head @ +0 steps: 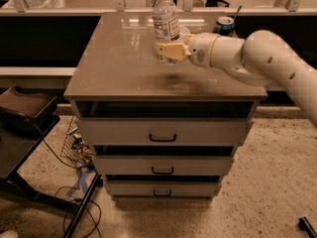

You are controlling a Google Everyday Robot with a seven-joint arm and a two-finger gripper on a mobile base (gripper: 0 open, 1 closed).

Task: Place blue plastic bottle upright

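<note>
The plastic bottle will go down upright from my gripper, and I will place it near the middle of the brown cabinet top's front edge (159,82).
The plastic bottle (165,23) is clear and pale, with a white cap and a white label with dark print. It stands nearly upright over the back middle of the brown cabinet top (119,63). My gripper (167,51) reaches in from the right and is shut on the bottle's lower part. The bottle's base shows just below the cream fingers (166,46), but I cannot tell if it touches the top.
A dark blue soda can (224,26) stands at the back right, behind my white arm (247,53). The cabinet has three drawers (162,138) below. A black stand (25,133) and cables lie at the left on the floor.
</note>
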